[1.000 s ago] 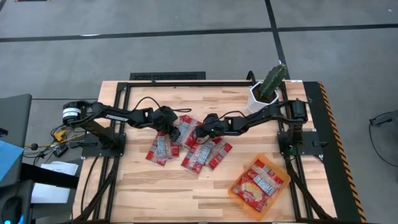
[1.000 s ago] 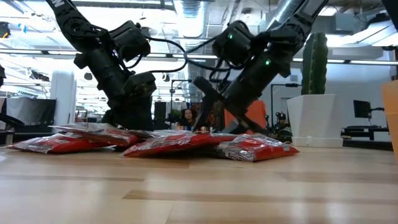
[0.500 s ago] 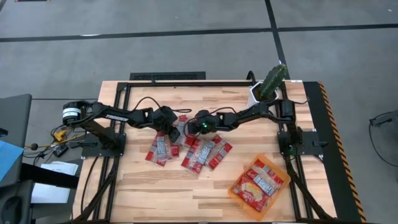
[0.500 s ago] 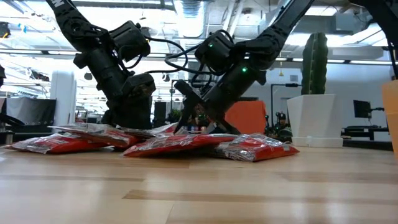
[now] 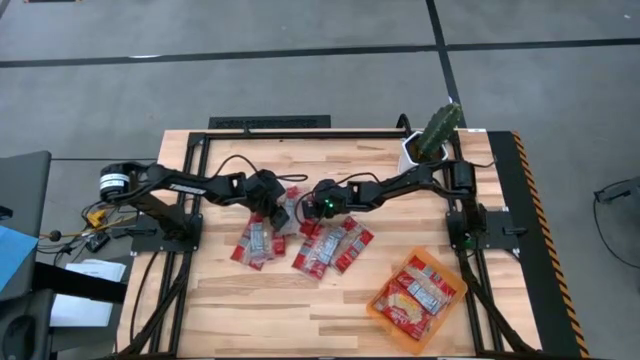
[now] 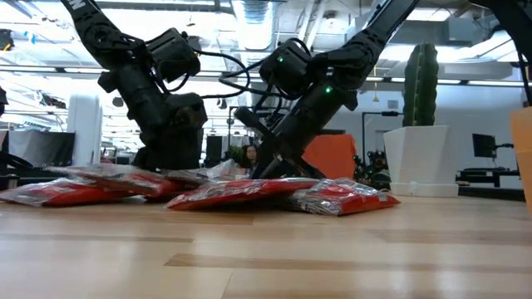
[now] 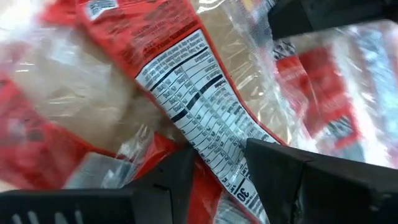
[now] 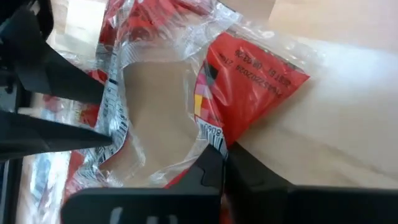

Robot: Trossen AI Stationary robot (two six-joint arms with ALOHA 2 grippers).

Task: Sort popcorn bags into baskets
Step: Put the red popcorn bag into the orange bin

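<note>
Next, my right gripper releases the crumpled bag on the packets at the near end of the orange basket [image 5: 402,311].
Several red popcorn bags [image 5: 320,242] lie overlapping in a pile at the table's middle. Both grippers are down on the pile's far side, close together. My left gripper [image 5: 277,207] has a bag with a white printed label [image 7: 205,118] between its fingers. My right gripper [image 5: 304,207] is shut on a crumpled bag [image 8: 249,68] with a clear window. The orange basket [image 5: 377,305] stands at the near right with several packets in it. My left gripper has the bag's label strip [image 7: 221,171] between its two fingers, coming at it from above and slanting in from the table's left. The bag lies on the pile. My right gripper pinches the crumpled bag at its edge [image 8: 208,146], where clear film meets red. Its fingers [image 6: 264,154] slant down from the table's right. The bag rests on the pile and the table.
A white pot with a cactus [image 5: 428,140] stands at the far right, beside the right arm's base. Bare wood [image 5: 250,310] lies between the pile and the near edge. In the low view the basket's wall [image 6: 525,158] shows at the right.
My right gripper has moved toward the table's left, close to my left gripper, come down on the pile and shut on a bag. The bags at the pile's left end have slid a little toward the left.
</note>
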